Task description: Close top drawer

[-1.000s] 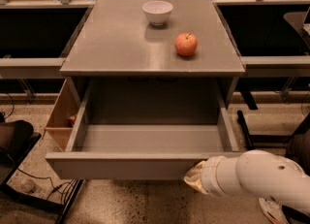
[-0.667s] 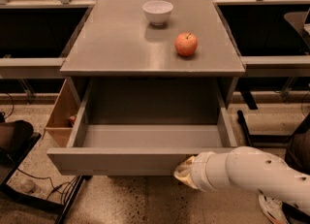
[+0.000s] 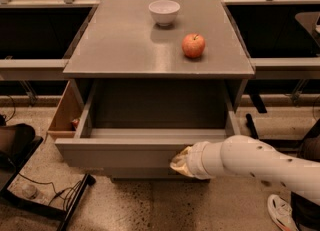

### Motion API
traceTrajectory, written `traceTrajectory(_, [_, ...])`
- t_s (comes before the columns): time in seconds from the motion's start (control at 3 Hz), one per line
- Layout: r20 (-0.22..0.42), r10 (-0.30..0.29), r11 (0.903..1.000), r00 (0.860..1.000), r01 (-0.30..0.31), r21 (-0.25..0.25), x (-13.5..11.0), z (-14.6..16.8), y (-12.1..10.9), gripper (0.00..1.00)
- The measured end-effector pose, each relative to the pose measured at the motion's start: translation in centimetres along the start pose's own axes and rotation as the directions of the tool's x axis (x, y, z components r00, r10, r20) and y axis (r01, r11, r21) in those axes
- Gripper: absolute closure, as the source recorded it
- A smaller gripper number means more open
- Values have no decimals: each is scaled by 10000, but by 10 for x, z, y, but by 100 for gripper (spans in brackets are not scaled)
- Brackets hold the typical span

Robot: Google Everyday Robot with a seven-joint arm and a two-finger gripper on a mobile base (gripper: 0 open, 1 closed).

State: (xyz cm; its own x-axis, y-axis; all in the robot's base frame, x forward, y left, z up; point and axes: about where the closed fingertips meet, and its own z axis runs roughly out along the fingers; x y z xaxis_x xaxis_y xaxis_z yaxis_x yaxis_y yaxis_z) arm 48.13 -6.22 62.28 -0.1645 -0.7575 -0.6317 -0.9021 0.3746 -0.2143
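Next, my gripper lets go of the top drawer once its front sits flush (image 3: pixel 152 111) under the front edge of the cabinet top.
The top drawer (image 3: pixel 125 152) is a wide matte-grey drawer pulled partly out of the grey cabinet, with a smooth, bare grey inside. Its plain front faces the camera at the lower middle. My gripper (image 3: pixel 179 162) is at the end of the white arm that comes in from the lower right. It is pressed against the drawer front, right of its middle. The fingers are hidden behind the wrist and a tan cover.
A white bowl (image 3: pixel 164 11) and a red apple (image 3: pixel 193 45) stand on the cabinet top (image 3: pixel 125 50). A tan wooden box (image 3: pixel 65 115) stands at the cabinet's left. Cables lie on the floor at lower left. A shoe (image 3: pixel 280 212) is at lower right.
The drawer has slid back into the cabinet, so less of its inside shows. My gripper has moved left and forward with the drawer front.
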Motion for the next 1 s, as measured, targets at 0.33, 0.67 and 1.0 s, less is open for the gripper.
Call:
traceTrajectory(0.33, [29, -33, 10000, 10000, 33, 7, -1, 2, -2, 100])
traceTrajectory(0.67, [28, -114, 9998, 9999, 114, 160, -3, 15, -32, 100])
traceTrajectory(1.0, [20, -136, 9997, 9999, 136, 198, -3, 18, -40, 100])
